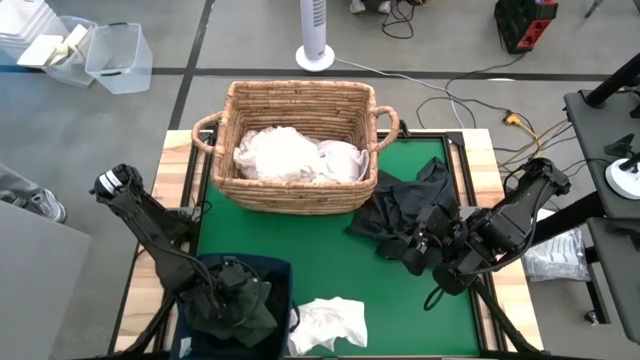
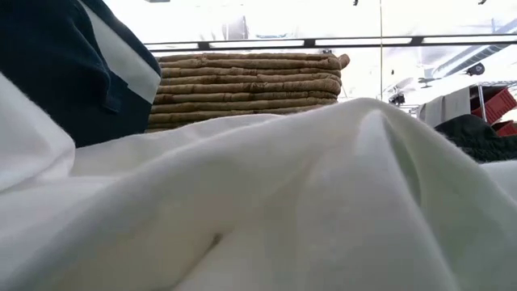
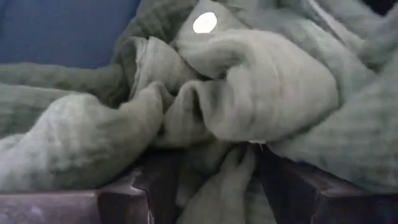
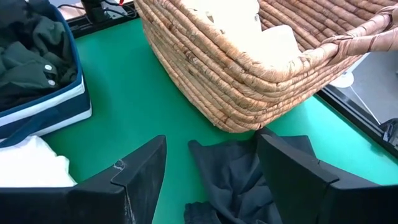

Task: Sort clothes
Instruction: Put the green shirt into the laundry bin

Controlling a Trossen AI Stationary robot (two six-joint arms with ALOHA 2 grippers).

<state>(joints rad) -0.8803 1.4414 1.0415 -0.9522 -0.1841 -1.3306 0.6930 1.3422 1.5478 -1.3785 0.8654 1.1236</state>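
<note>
The robot's left gripper will next close on the fold (image 1: 245,314) (image 3: 289,93) next to the white button of the dark green garment in the navy bin.
A tan wicker basket (image 1: 298,145) at the table's far middle holds white clothes (image 1: 295,155). A navy bin (image 1: 270,290) at the near left holds a dark green garment (image 3: 249,93) with a white button (image 3: 204,23). My left gripper (image 1: 235,295) hangs open just above it, pointing down. One white garment (image 1: 328,322) lies on the green mat (image 1: 300,250) beside the bin and fills the low view (image 2: 323,202). Dark clothes (image 1: 405,210) lie heaped at the right. My right gripper (image 4: 214,180) stands open over their near edge. My left gripper (image 3: 217,199) stands open from above over the dark green garment in the bin. A fold of the cloth (image 3: 224,177) rises between the two fingers. Whether the fingers touch it, I cannot tell.
The basket's handles (image 1: 388,122) stick out at both ends. Wooden table borders (image 1: 180,170) frame the mat. A crumpled plastic bag (image 1: 555,255) lies off the right edge. Clear plastic boxes (image 1: 118,58) and a fan base (image 1: 314,55) stand on the floor beyond.
</note>
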